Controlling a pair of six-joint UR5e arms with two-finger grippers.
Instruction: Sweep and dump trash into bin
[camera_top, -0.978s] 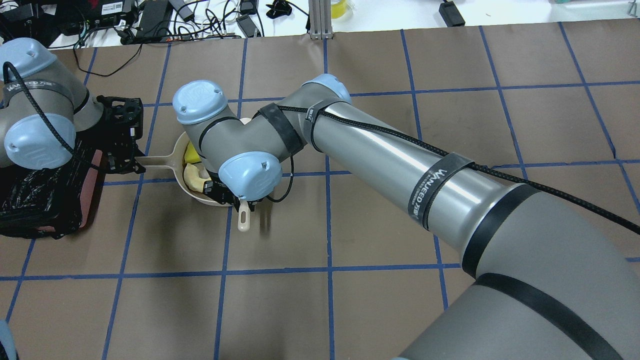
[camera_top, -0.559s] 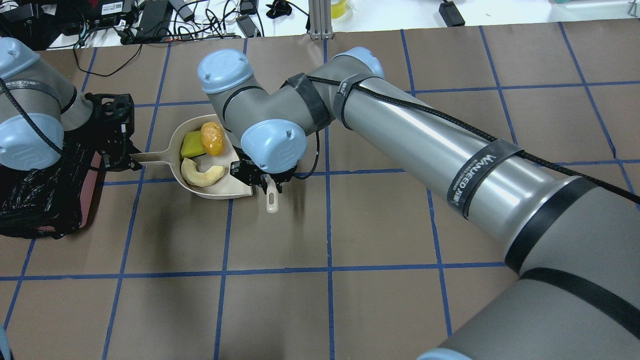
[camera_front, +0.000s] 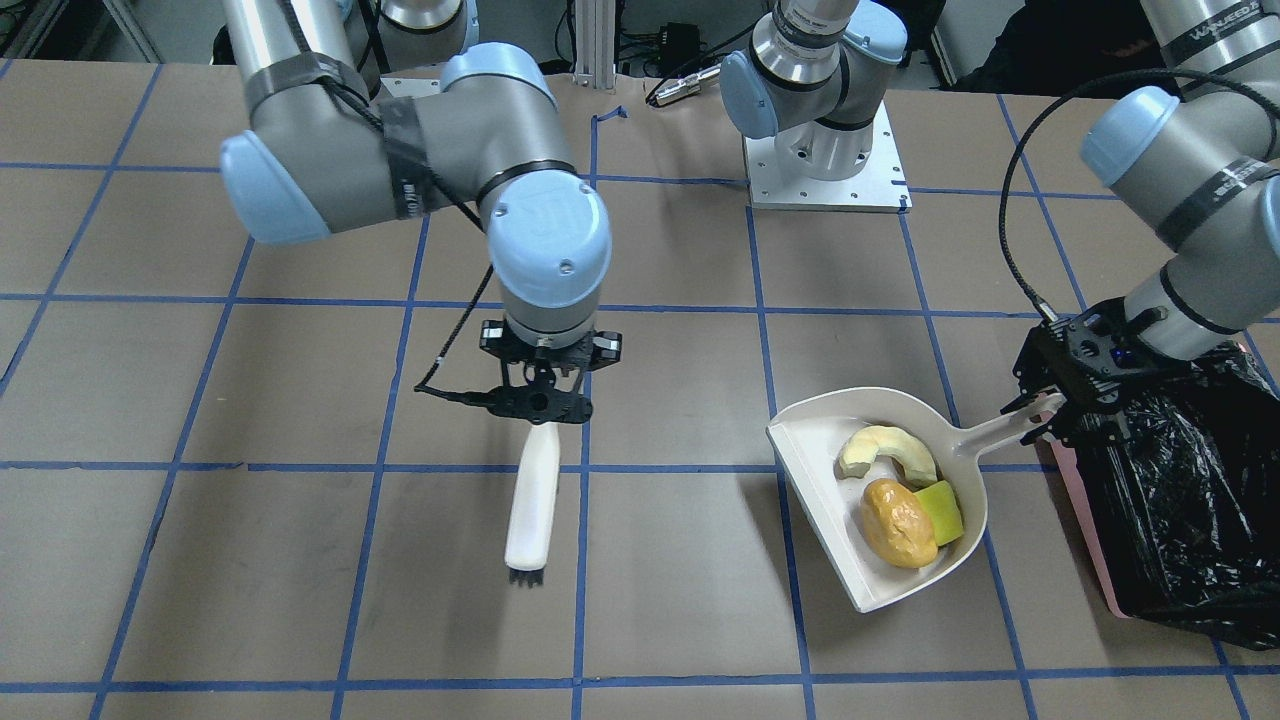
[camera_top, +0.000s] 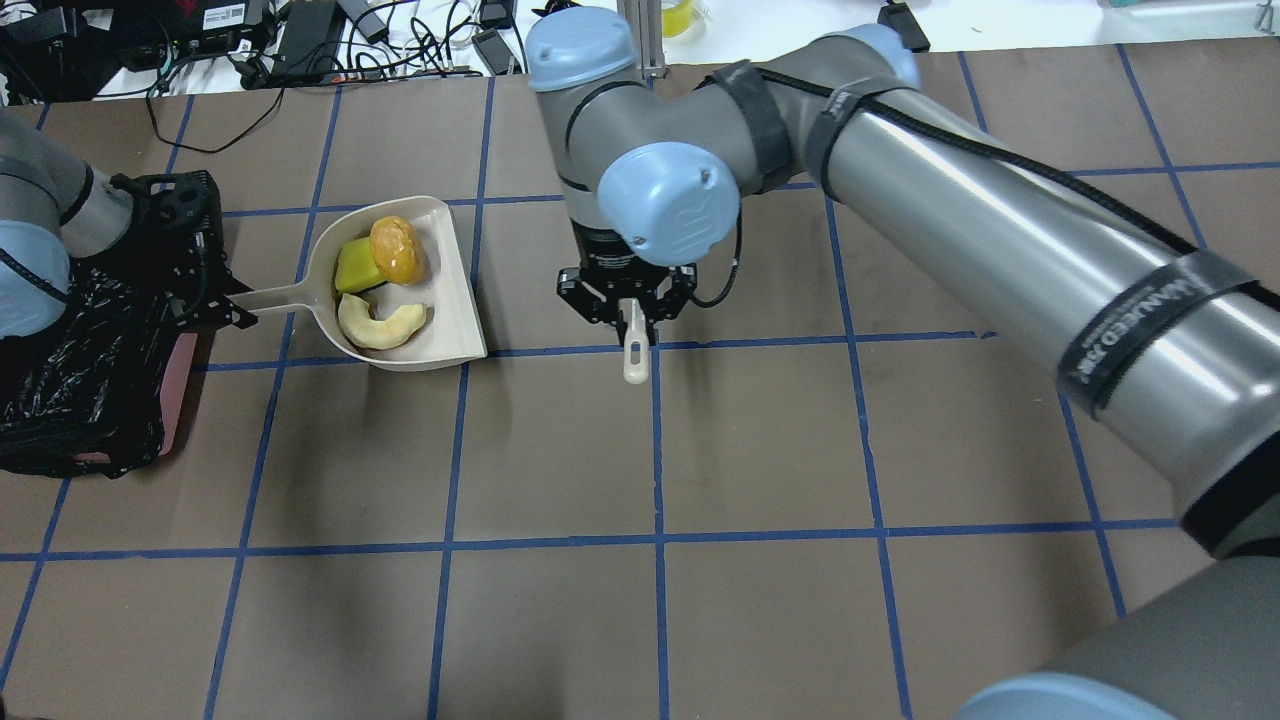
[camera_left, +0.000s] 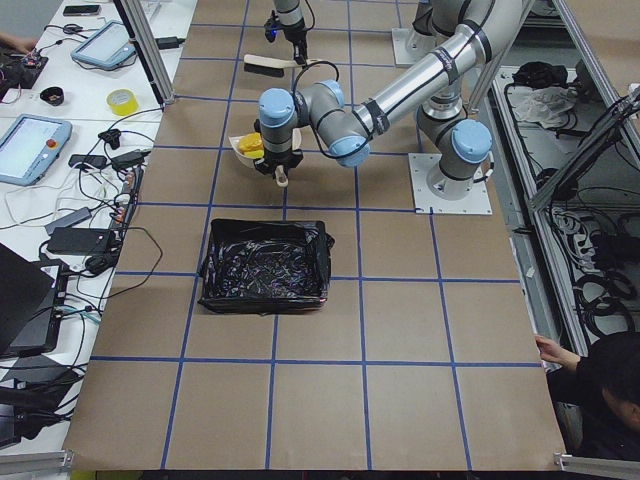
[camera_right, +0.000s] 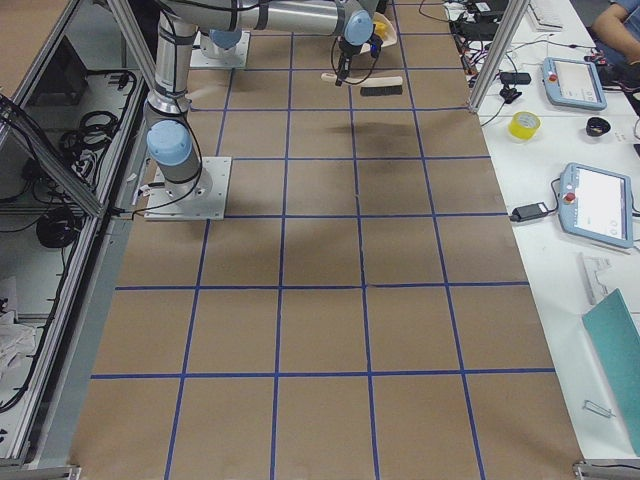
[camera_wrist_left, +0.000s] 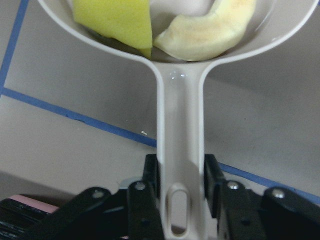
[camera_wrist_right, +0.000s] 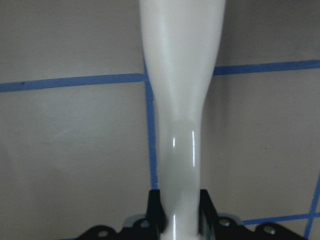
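Observation:
I need to set the brush by a blue tape crossing (camera_front: 136, 524) with my right gripper, well away from the pink bin.
The beige dustpan (camera_top: 450, 320) is held above the table, and all three pieces of trash lie in it: the glossy yellow-brown lump (camera_top: 395, 250), the yellow-green wedge (camera_top: 355, 268) and the pale curved ring segment (camera_top: 380, 325). My left gripper (camera_top: 235, 305) is shut on the dustpan's handle (camera_wrist_left: 180, 125). The pink bin (camera_top: 180, 390) with its black bag (camera_front: 1180, 500) stands right behind that gripper. My right gripper (camera_top: 632, 320) is shut on a white-handled brush (camera_front: 532, 495), held bristles-down about one grid square to the right of the dustpan.
Cables and electronics lie beyond the table's far edge (camera_top: 300, 40), beside an aluminium post (camera_top: 640, 40). An arm's base plate (camera_front: 825, 160) is bolted to the table on the robot's side. Blue tape lines grid the brown table top.
My right arm has lifted off the dustpan and swung right with the brush, uncovering the three pieces. The left gripper and dustpan have shifted slightly left, towards the bin.

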